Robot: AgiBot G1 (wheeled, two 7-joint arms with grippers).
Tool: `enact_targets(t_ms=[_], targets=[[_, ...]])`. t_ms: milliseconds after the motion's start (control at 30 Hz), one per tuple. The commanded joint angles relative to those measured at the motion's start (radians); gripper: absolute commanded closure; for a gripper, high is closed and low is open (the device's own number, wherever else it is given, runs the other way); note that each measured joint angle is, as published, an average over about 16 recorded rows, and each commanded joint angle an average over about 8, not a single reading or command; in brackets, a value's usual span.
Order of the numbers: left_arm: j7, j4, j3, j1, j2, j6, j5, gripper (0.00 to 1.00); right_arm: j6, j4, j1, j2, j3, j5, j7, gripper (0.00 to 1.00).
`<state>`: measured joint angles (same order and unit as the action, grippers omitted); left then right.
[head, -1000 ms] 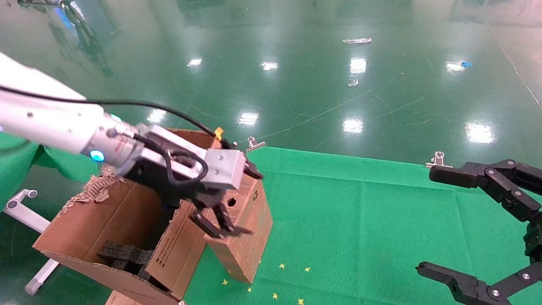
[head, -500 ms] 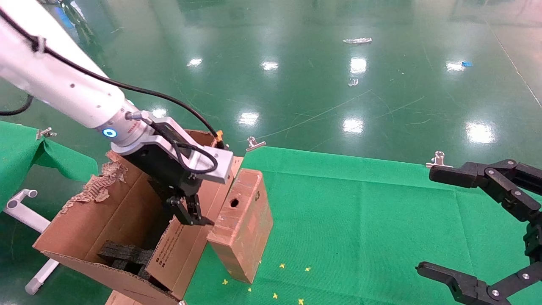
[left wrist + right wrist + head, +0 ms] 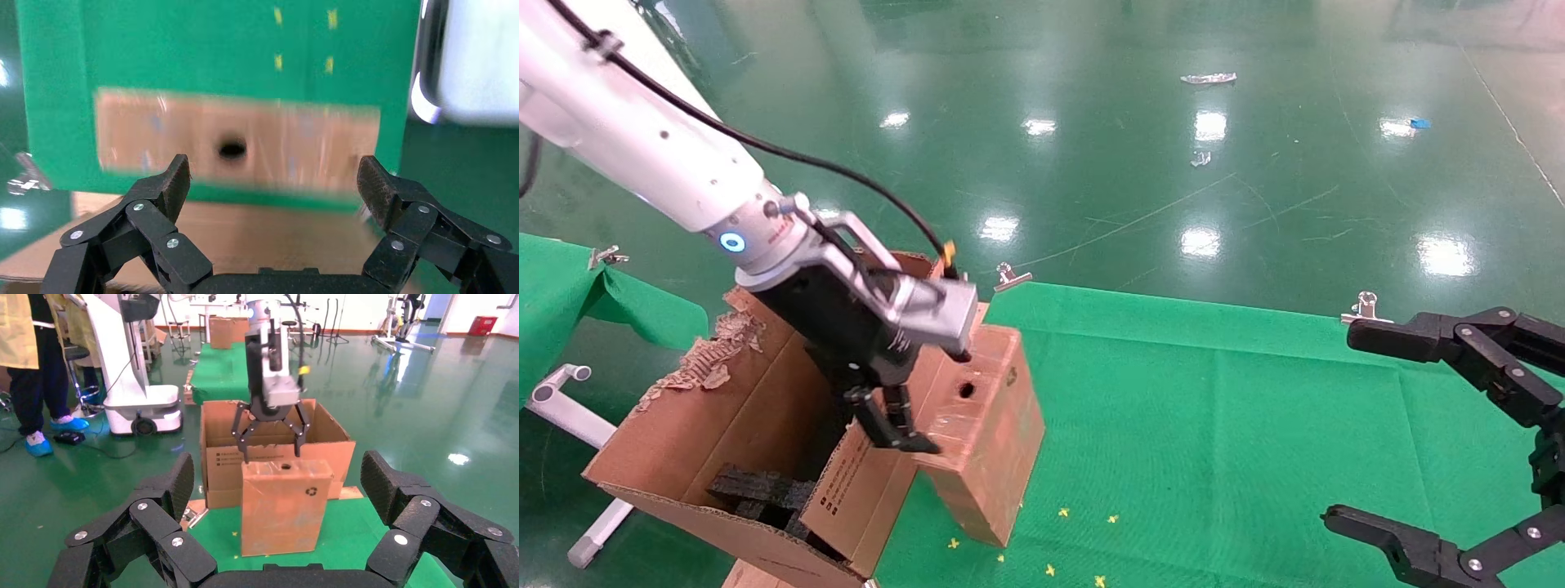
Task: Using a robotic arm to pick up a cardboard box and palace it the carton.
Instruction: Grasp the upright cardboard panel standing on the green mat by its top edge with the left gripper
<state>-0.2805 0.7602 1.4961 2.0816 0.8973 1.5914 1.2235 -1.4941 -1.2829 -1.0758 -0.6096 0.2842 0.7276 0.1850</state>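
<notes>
Next, my left gripper grips the near end of the cardboard box's top (image 3: 956, 429) (image 3: 306, 147), just past its round hole, with one finger on each wide side.
The small reddish-brown cardboard box (image 3: 997, 433) stands upright on the green cloth, right beside the carton (image 3: 715, 425). Its round hole faces up and its recycling symbol faces right. It also shows in the left wrist view (image 3: 287, 147) and the right wrist view (image 3: 281, 508). My white-sleeved left arm hangs its gripper (image 3: 896, 431) open and empty over the carton's near flap, just above the box's top left edge; the wrist view (image 3: 272, 177) shows the fingers wide apart. My right gripper (image 3: 1344, 425) is open and parked at the far right.
Black foam pieces (image 3: 756, 490) lie in the carton, whose left flap is torn (image 3: 711, 359). A white tube frame (image 3: 568, 408) stands left of it. Metal clips (image 3: 1009, 278) hold the cloth edge. People and a white robot base (image 3: 134, 386) stand beyond the carton.
My left gripper swung from over the box's top leftward above the carton flap, then dropped slightly and edged back toward the box. The box has not moved. The right arm stayed still.
</notes>
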Motion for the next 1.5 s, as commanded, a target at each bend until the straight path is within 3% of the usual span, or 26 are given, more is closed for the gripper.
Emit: enact_targets(t_ms=[33, 167, 433, 667, 867, 933, 1000, 1033, 1167, 1267, 1333, 1500], targets=[[-0.026, -0.052, 0.008, 0.001, -0.005, -0.001, -0.063, 0.0, 0.0, 0.0, 0.0, 0.0, 0.0, 0.0, 0.0, 0.0], [-0.203, -0.141, 0.041, 0.014, 0.008, -0.002, -0.141, 0.0, 0.0, 0.0, 0.0, 0.0, 0.0, 0.0, 0.0, 0.0], [-0.529, -0.202, 0.15, 0.055, 0.054, -0.016, -0.116, 0.0, 0.0, 0.0, 0.0, 0.0, 0.001, -0.001, 0.0, 0.0], [-0.67, -0.235, 0.17, 0.006, 0.071, -0.039, -0.153, 0.0, 0.001, 0.0, 0.0, 0.001, 0.001, -0.001, -0.001, 0.0], [-0.715, -0.261, 0.179, -0.037, 0.101, -0.071, -0.158, 0.0, 0.001, 0.0, 0.0, 0.001, 0.002, -0.001, -0.001, 0.0], [-0.718, -0.264, 0.18, -0.043, 0.108, -0.079, -0.156, 0.08, 0.001, 0.0, 0.0, 0.001, 0.002, -0.001, -0.001, 0.0], [-0.717, -0.263, 0.181, -0.047, 0.113, -0.084, -0.155, 0.25, 0.001, 0.0, 0.0, 0.001, 0.002, -0.001, -0.001, 0.0], [-0.718, -0.261, 0.182, -0.047, 0.115, -0.085, -0.154, 0.38, 0.001, 0.0, 0.0, 0.001, 0.002, -0.002, -0.001, 0.07], [-0.727, -0.245, 0.188, -0.048, 0.117, -0.079, -0.148, 0.86, 0.001, 0.0, -0.001, 0.001, 0.003, -0.002, -0.001, 0.56], [-0.741, -0.223, 0.193, -0.047, 0.113, -0.072, -0.144, 1.0, 0.001, 0.0, -0.001, 0.001, 0.003, -0.002, -0.001, 0.94], [-0.753, -0.205, 0.196, -0.046, 0.109, -0.069, -0.142, 1.0, 0.001, 0.0, -0.001, 0.001, 0.003, -0.002, -0.001, 1.0], [-0.785, -0.151, 0.203, -0.039, 0.096, -0.071, -0.134, 1.0, 0.001, 0.0, -0.001, 0.001, 0.003, -0.002, -0.002, 1.0]])
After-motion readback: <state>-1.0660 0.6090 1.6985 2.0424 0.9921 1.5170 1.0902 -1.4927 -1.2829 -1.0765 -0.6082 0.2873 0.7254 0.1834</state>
